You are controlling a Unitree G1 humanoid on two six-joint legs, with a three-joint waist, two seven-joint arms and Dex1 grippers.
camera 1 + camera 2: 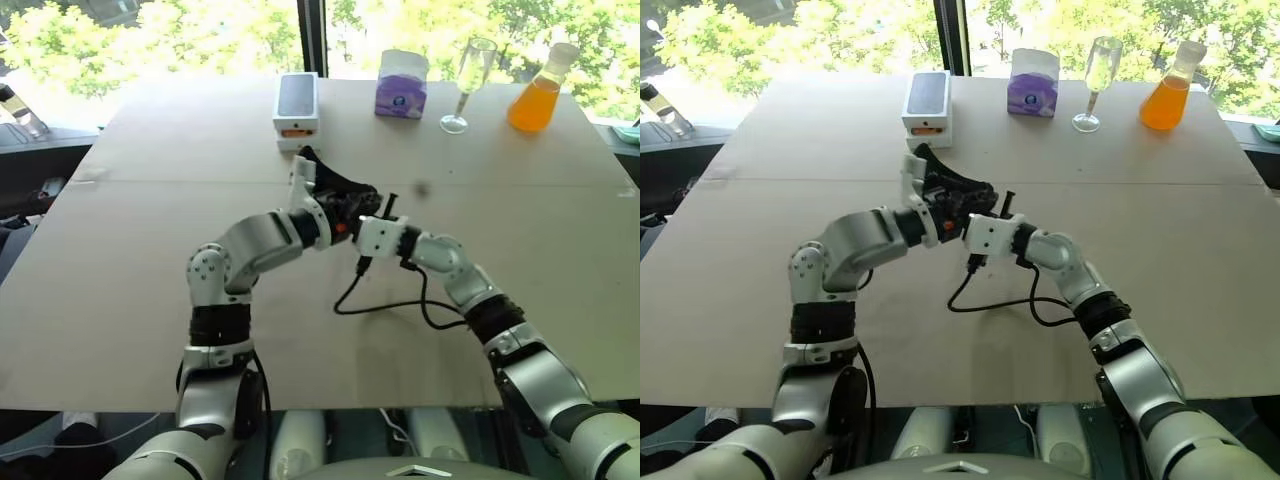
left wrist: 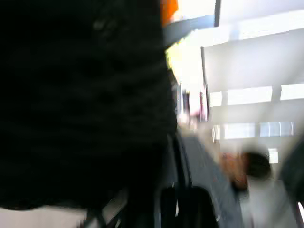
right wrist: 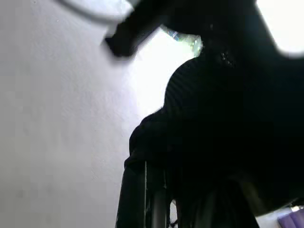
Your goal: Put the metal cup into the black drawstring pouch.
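Note:
I should have my right gripper release the metal cup inside the black drawstring pouch, over the bare middle of the table point(image 1: 330, 254), beside my left gripper.
The black drawstring pouch point(image 1: 338, 184) hangs bunched above the middle of the table, between my two grippers. From the left, my left gripper point(image 1: 336, 208) is shut on its fabric. My right gripper point(image 1: 378, 212) comes in from the right and is shut on the metal cup inside the pouch. Dark pouch cloth point(image 2: 85, 118) lies close over the left wrist view and rises just above the right gripper's fingers as a dark mass point(image 3: 228, 123). The metal cup is hidden. A thin black cable point(image 1: 385, 305) loops down from the right wrist onto the table.
Along the far edge of the tan table point(image 1: 130, 250) stand a white phone box point(image 1: 297, 108), a purple tissue box point(image 1: 402, 85), a tall clear wine glass point(image 1: 470, 80) and a flask of orange liquid point(image 1: 537, 95).

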